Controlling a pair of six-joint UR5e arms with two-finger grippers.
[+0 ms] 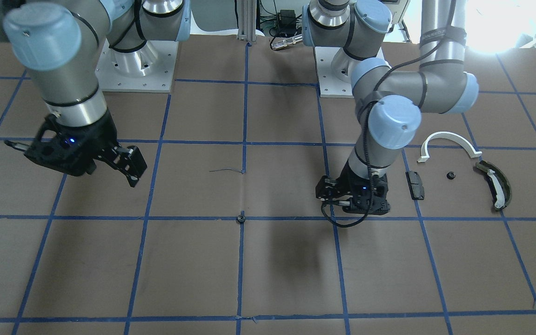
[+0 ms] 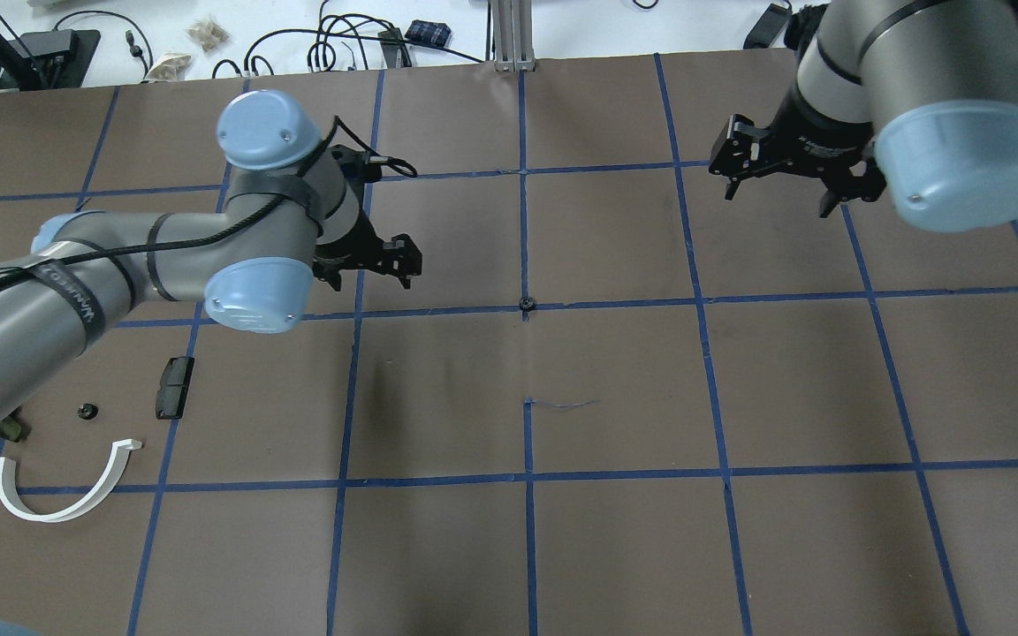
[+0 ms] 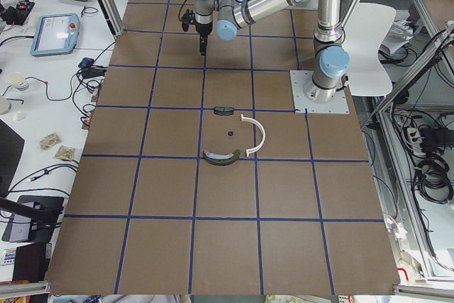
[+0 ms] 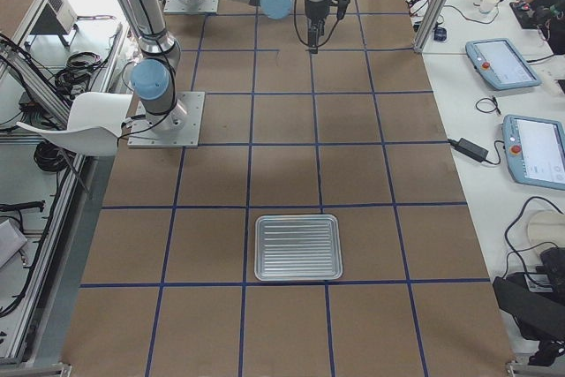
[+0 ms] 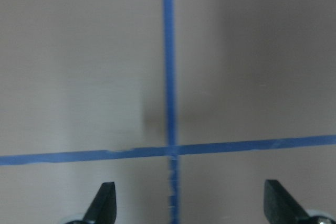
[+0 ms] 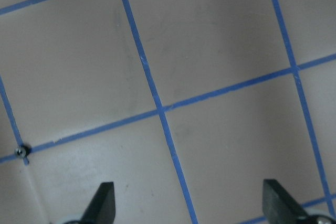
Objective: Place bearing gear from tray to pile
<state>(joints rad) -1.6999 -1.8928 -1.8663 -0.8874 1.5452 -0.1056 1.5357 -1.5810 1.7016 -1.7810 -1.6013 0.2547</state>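
Observation:
The robot's left gripper will next close on the toothed sides (image 1: 241, 218) of the black bearing gear that lies alone on the table's middle tape crossing.
A small black bearing gear (image 1: 240, 217) lies alone on a tape crossing at the table's middle; it also shows in the overhead view (image 2: 527, 305) and the right wrist view (image 6: 21, 151). The pile holds a white half-ring arc (image 1: 449, 142), an olive-green curved piece (image 1: 496, 184), a black block (image 1: 415, 184) and another small black gear (image 1: 451, 175). My left gripper (image 2: 368, 272) hangs low over bare table between the pile and the lone gear, open and empty (image 5: 189, 203). My right gripper (image 2: 778, 199) is raised, open and empty (image 6: 189, 203). The ribbed metal tray (image 4: 297, 246) shows nothing in it.
The table is brown with a blue tape grid. A short loose thread (image 2: 562, 405) lies near the middle. Both arm bases (image 1: 135, 65) stand at the robot's edge. Cables and tablets lie on the side benches (image 3: 57, 30) beyond the table.

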